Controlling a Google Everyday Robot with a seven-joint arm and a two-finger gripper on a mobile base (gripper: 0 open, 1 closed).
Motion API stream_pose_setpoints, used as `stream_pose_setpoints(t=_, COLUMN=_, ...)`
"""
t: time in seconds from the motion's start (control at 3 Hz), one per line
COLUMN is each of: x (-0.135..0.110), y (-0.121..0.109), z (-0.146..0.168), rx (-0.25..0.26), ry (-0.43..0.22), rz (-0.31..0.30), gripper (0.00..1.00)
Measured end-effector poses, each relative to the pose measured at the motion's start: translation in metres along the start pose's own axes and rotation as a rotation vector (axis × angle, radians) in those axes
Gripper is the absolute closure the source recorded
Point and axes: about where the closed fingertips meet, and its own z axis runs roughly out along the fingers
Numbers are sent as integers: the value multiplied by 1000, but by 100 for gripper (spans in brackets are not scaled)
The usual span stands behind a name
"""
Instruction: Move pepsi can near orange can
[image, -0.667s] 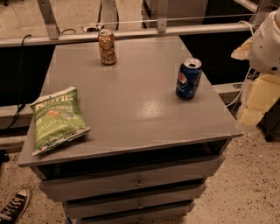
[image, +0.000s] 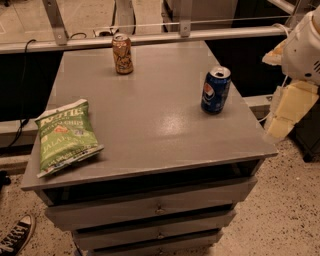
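My gripper moves to the pepsi can next and closes around the can's middle (image: 215, 91), about halfway between the can's silver top and its bottom.
The pepsi can (image: 215, 90), dark blue with a silver top, stands upright near the right edge of the grey drawer unit's top (image: 155, 115). The orange can (image: 122, 53), orange-tan, stands upright at the far edge, left of centre, well apart from the pepsi can. My gripper (image: 286, 116) is the cream part below the white arm housing (image: 305, 45) at the right edge of the camera view. It hangs off the table's right side, a short way right of the pepsi can, touching nothing.
A green chip bag (image: 66, 136) lies flat at the front left of the top. A metal rail (image: 150, 37) runs behind the far edge. Drawers (image: 155, 207) face the front. A black sneaker (image: 15, 235) is on the speckled floor at lower left.
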Motion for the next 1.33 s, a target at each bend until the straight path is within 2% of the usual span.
stream_pose_setpoints(t=0.33, x=-4, y=-28, z=25, rx=36, ry=-66, rz=43, gripper=0)
stream_pose_setpoints(t=0.67, x=-10, y=-67, z=54, rx=111, ry=-159, rz=93, gripper=0)
stream_pose_setpoints(t=1.0, x=-21, y=-95, z=81, rx=162, ry=-283, rz=138, gripper=0)
stream_pose_setpoints(t=1.33, x=-38, y=-111, z=103, rx=162, ry=-416, rz=187, gripper=0)
